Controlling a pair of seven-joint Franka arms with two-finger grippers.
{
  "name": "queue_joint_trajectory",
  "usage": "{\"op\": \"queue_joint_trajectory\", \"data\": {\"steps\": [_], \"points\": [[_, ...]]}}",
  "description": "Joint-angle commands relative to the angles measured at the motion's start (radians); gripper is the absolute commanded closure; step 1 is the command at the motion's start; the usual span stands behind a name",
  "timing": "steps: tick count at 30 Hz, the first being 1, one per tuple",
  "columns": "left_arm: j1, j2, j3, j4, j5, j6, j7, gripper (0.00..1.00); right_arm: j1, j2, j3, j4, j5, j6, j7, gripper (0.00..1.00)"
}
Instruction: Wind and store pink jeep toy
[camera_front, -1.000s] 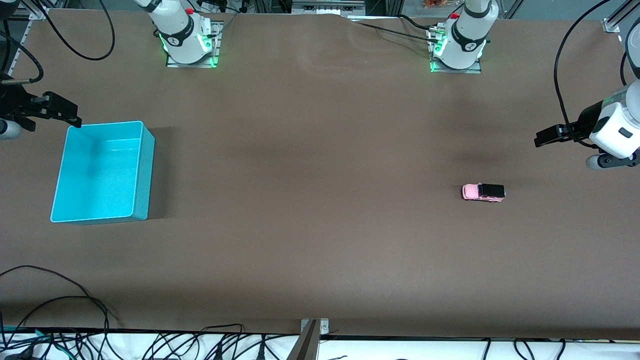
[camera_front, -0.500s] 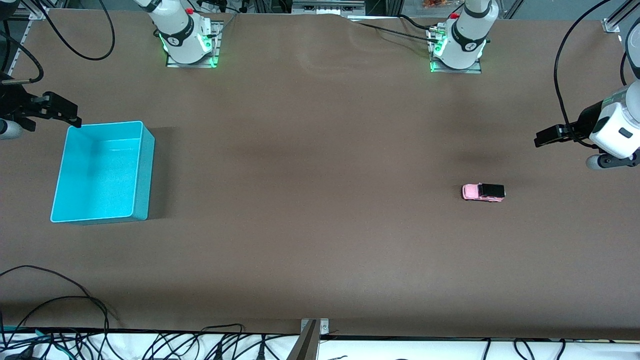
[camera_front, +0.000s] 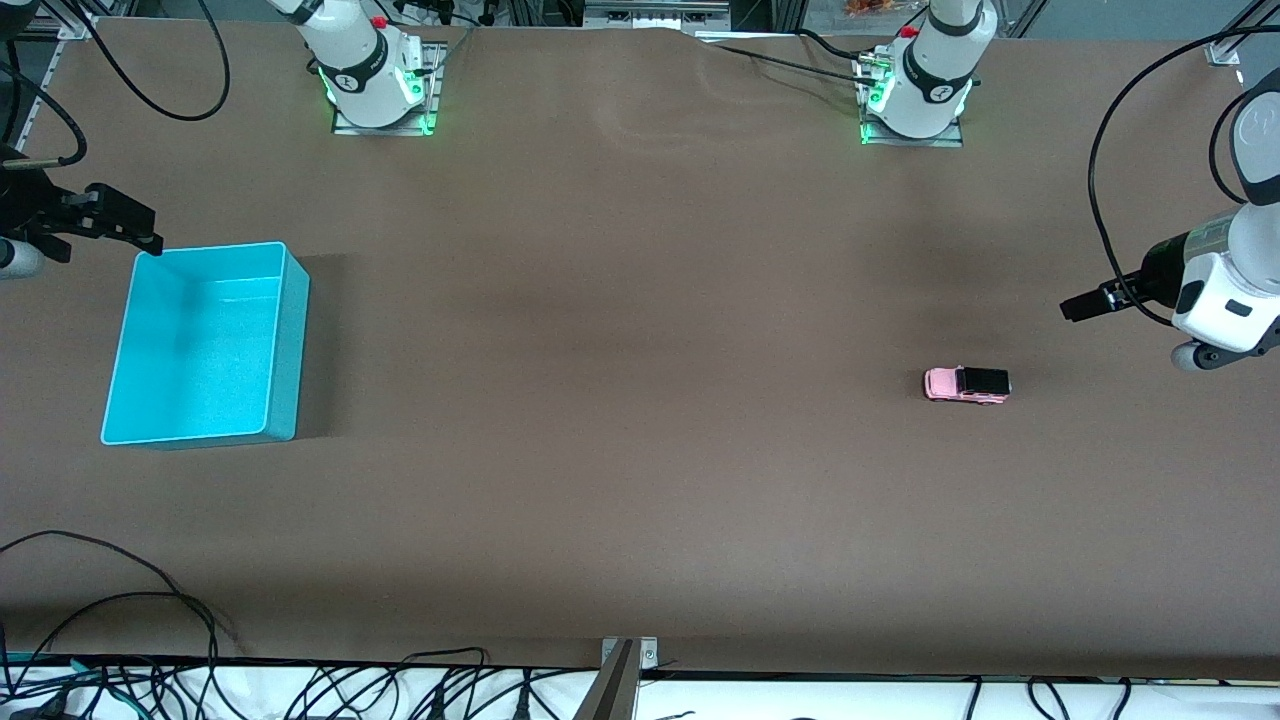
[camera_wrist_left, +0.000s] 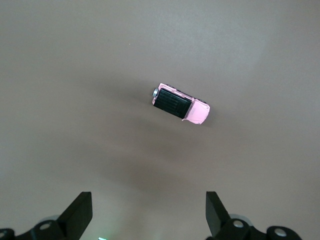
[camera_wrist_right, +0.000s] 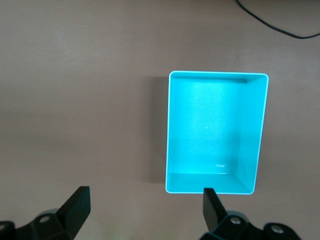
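Observation:
I will close my left gripper on the long sides of the pink jeep toy, across its black roof (camera_front: 981, 382) (camera_wrist_left: 175, 104), so that the jeep's pink hood stays free.
The pink jeep toy (camera_front: 966, 384), light pink with a black roof, stands on the brown table toward the left arm's end. It also shows in the left wrist view (camera_wrist_left: 180, 104). My left gripper (camera_front: 1092, 299) hangs open and empty over the table at that end, apart from the jeep. In its wrist view (camera_wrist_left: 148, 204) the jaws stand wide apart with bare table between them. The turquoise bin (camera_front: 288, 350) stands empty at the right arm's end, and its rim shows in the right wrist view (camera_wrist_right: 168, 131). My right gripper (camera_front: 122, 222) (camera_wrist_right: 145, 199) waits open and empty above the table beside the bin.
The two arm bases (camera_front: 375, 80) (camera_front: 915, 95) stand at the table's edge farthest from the front camera. Black cables (camera_front: 120, 610) lie along the edge nearest the camera, by a metal bracket (camera_front: 620, 675). Brown table stretches between bin and jeep.
My left arm's hand has tilted and its gripper has shifted slightly toward the jeep. The jeep, the bin and the right arm have not moved.

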Motion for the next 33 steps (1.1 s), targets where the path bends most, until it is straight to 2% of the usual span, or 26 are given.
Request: {"op": "queue_joint_trajectory", "data": {"steps": [1, 6, 13, 20, 33], "points": [[0.008, 0.003, -0.011, 0.019, 0.011, -0.006, -0.012, 0.00, -0.002, -0.001, 0.003, 0.016, -0.016, -0.015, -0.005, 0.00], [0.008, 0.016, -0.009, 0.019, 0.005, 0.014, -0.037, 0.00, -0.002, -0.001, 0.005, 0.016, -0.016, -0.015, -0.003, 0.00], [0.007, 0.063, -0.009, 0.019, 0.005, 0.051, -0.196, 0.00, -0.002, -0.001, 0.003, 0.016, -0.016, -0.014, -0.003, 0.00], [0.010, 0.115, -0.009, 0.019, 0.005, 0.086, -0.475, 0.00, -0.002, -0.001, 0.003, 0.016, -0.016, -0.012, -0.003, 0.00], [0.024, 0.192, -0.009, -0.034, 0.003, 0.261, -0.943, 0.00, -0.002, -0.001, 0.003, 0.016, -0.016, -0.014, -0.003, 0.00]]}}
